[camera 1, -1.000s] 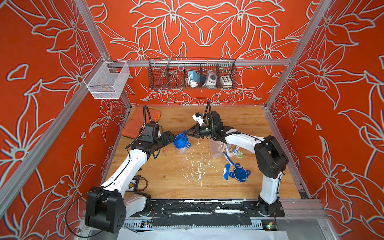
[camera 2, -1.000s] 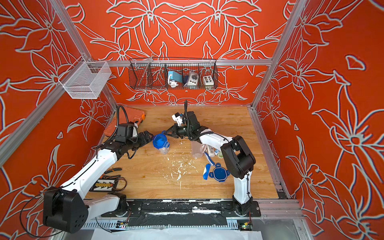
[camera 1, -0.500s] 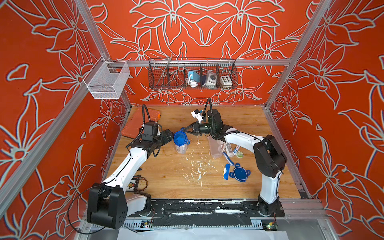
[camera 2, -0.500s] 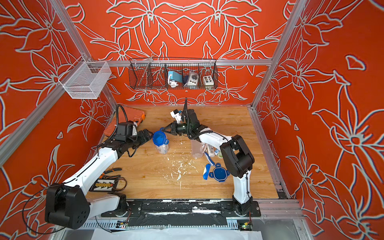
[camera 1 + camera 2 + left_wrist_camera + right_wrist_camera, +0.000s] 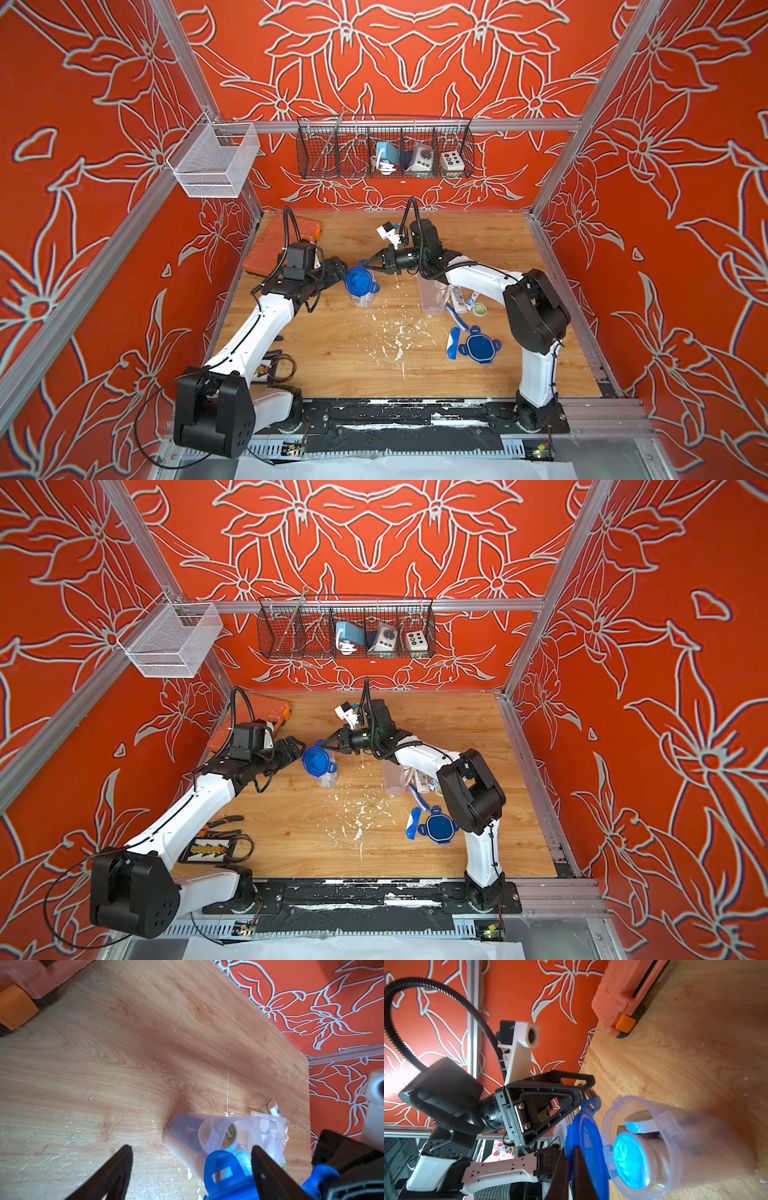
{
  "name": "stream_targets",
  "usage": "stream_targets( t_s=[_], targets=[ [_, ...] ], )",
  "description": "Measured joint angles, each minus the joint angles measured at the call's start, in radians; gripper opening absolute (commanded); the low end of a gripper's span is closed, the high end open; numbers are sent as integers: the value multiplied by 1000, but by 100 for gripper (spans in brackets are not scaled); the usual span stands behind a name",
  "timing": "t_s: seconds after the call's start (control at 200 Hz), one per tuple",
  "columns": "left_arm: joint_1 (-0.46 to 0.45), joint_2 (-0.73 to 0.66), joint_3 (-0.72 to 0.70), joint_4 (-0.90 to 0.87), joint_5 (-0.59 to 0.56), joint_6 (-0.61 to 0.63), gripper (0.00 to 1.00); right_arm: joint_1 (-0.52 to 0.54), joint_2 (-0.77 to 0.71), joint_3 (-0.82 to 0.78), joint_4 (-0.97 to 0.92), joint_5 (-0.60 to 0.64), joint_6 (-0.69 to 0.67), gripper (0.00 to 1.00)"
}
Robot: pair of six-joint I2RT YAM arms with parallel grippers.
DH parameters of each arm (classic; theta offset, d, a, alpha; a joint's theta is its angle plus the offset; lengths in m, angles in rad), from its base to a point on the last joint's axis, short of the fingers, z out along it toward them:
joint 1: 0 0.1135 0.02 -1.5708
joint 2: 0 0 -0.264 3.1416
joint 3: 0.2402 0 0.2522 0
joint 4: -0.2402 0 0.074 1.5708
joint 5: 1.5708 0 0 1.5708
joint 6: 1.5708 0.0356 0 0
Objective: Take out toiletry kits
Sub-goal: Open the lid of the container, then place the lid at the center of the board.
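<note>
Next, my right gripper lets go of the jar's blue lid on the table at the front end of the white flecks (image 5: pixel 404 362).
A clear jar (image 5: pixel 362 297) stands left of the table's middle in both top views. Its blue lid (image 5: pixel 358 281) is tilted up off the rim. My right gripper (image 5: pixel 366 264) is shut on the lid's edge (image 5: pixel 583 1147). Toiletry kit items show inside the jar, among them a round green-topped tin (image 5: pixel 228 1134). My left gripper (image 5: pixel 190 1147) is open just left of the jar and holds nothing. A second, lidless jar (image 5: pixel 432 297) stands to the right. Beside it lie a white tube (image 5: pixel 457 297), a green tin (image 5: pixel 480 309) and a toothbrush (image 5: pixel 455 316).
A loose blue lid (image 5: pixel 480 349) and a blue-white piece (image 5: pixel 453 343) lie front right. An orange tool case (image 5: pixel 282 245) sits at the back left. White flecks litter the wooden table (image 5: pixel 353 357). A black wire basket (image 5: pixel 386 149) hangs on the back wall.
The right gripper has pulled the blue lid slightly up and back off the jar. The left gripper has hardly moved.
</note>
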Motion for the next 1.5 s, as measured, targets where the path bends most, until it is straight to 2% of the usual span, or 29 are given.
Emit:
stream_targets(
  t_s=[0.18,0.38,0.45,0.535,0.706,0.821,0.931,1.051,1.266,1.496],
  targets=[
    [0,0,0,-10,-18,13,85,38,-39,-8,-108,2,-58,0],
    [2,0,11,-15,-22,16,84,105,-254,-152,-361,112,-240,0],
    [5,0,12,-14,-19,17,84,135,-333,-194,-476,233,-323,0],
    [8,4,12,-8,-1,17,82,181,-429,-251,-622,459,-405,0],
    [10,22,-9,56,71,13,79,268,-567,-414,-793,842,-474,0],
    [10,60,-19,82,102,5,76,345,-573,-454,-867,1046,-494,0],
    [12,89,-19,91,115,-5,76,437,-528,-454,-882,1172,-503,0],
    [13,93,-19,95,117,-10,76,512,-454,-454,-878,1230,-502,0],
    [18,94,-19,98,117,-9,75,631,-349,-397,-877,1258,-483,0],
    [23,103,-19,98,116,-9,75,679,-286,-309,-834,1225,-479,0]
  ],
)
